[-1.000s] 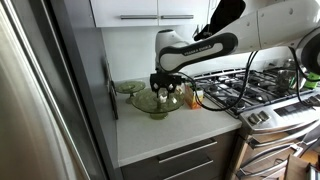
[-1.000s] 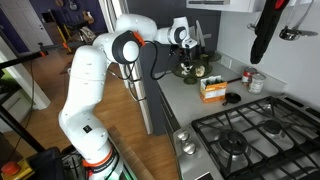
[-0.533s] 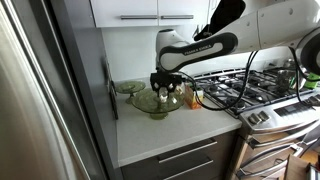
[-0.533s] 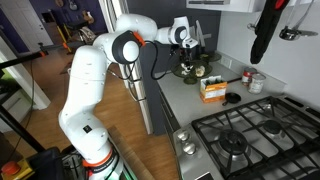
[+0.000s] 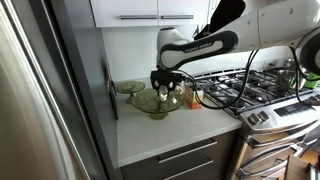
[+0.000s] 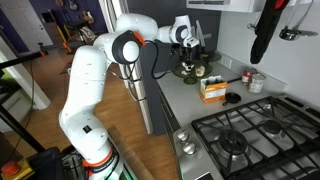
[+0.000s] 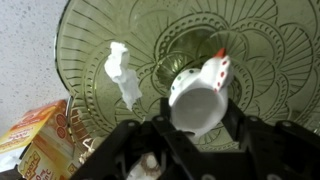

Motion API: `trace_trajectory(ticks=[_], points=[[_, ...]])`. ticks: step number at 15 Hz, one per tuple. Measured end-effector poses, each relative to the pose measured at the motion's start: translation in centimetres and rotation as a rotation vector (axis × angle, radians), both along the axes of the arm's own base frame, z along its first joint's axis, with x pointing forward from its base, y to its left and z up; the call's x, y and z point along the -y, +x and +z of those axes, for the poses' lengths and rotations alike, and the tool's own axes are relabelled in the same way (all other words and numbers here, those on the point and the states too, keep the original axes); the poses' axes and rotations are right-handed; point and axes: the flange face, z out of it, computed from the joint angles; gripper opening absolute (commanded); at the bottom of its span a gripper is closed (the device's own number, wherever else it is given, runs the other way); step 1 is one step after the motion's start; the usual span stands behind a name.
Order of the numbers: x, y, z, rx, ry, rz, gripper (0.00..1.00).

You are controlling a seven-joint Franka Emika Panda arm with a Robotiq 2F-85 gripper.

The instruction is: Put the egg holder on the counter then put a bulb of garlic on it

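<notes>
The egg holder, now held above the green glass bowl, will be let go by my gripper on the open counter [image 5: 200, 119] between the green glass bowl and the gas stove.
In the wrist view the egg holder [image 7: 200, 92] is a small white cup with red trim. It is held, mouth toward the camera, above the wide green glass bowl [image 7: 110, 25]. My gripper [image 7: 200, 118] is shut on the egg holder, one black finger on each side of it. A whitish bulb of garlic [image 7: 146, 164] shows low between the gripper's parts. In both exterior views the gripper [image 5: 166, 90] [image 6: 193, 56] hangs down over the bowl [image 5: 152, 103] [image 6: 188, 70], which stands on the light counter [image 5: 170, 132] [image 6: 185, 100]. The egg holder is too small to make out there.
An orange box [image 7: 40, 140] [image 6: 211, 90] stands on the counter beside the bowl. A torn white scrap [image 7: 122, 72] lies in the bowl. A small green dish [image 5: 128, 88] sits near the wall. The gas stove [image 5: 262, 88] [image 6: 250, 130] adjoins the counter.
</notes>
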Motion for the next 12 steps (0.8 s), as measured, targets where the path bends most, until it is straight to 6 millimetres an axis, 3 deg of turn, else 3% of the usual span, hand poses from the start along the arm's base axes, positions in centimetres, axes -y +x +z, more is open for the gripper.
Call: trace_trajectory(ticks=[7, 12], points=[[2.2, -0.6, 4.4, 0.059, 0.023, -0.032, 0.29], [5.0, -3.2, 7.0, 0.073, 0.038, 0.000, 0.29]])
